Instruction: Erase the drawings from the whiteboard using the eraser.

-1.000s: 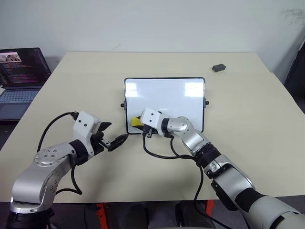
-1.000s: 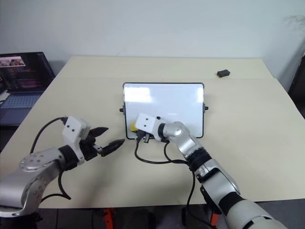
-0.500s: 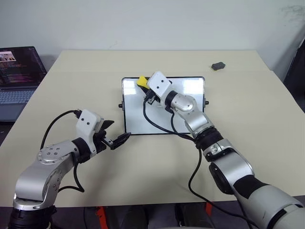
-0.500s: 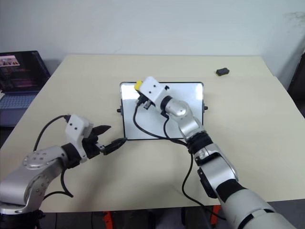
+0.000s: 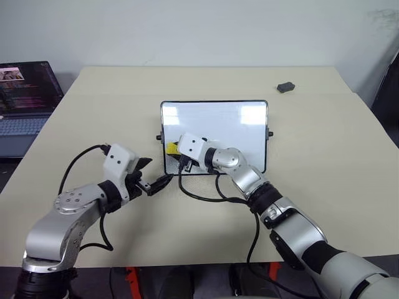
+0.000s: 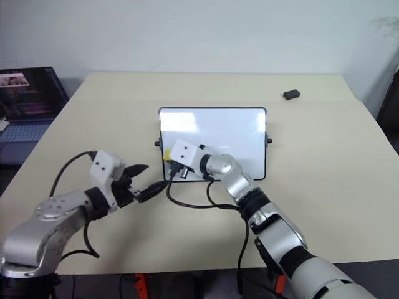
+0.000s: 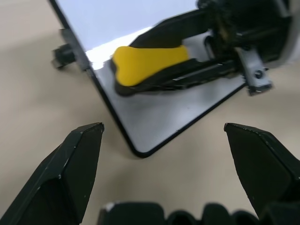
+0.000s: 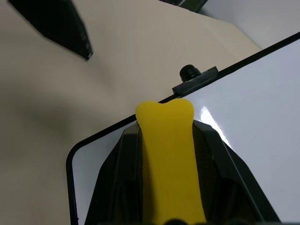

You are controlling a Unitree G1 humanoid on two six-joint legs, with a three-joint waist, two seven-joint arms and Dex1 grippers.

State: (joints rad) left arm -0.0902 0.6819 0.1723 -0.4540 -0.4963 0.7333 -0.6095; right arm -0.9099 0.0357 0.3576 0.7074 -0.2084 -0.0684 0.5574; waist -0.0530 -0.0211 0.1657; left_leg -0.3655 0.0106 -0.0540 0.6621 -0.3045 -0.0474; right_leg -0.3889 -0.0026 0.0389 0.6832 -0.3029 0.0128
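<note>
My right gripper should place the eraser on the table (image 5: 288, 178) beside the whiteboard's near corner, toward the dark grey lump.
The whiteboard (image 5: 230, 131) stands in the middle of the table, its visible surface plain glossy white; the drawings are out of view. My right gripper (image 5: 176, 151) is shut on the eraser (image 5: 171, 148), whose yellow top (image 8: 166, 154) sits between the two black fingers. The eraser rests over the board's near-left part, close to the left side knob (image 8: 190, 72). My left gripper (image 5: 153, 173) hovers open just off the board's near-left corner (image 7: 140, 152), with nothing between its fingers. It points at the eraser (image 7: 150, 61).
An open laptop (image 5: 25, 93) sits off the table's left side. A small dark grey lump (image 5: 285, 86) lies at the far right of the table. Black cables loop from both wrists over the tabletop near the board's front edge.
My right gripper swept the eraser from the board's near edge up to its far edge, then back down to the near-left part. The left gripper has hardly moved.
</note>
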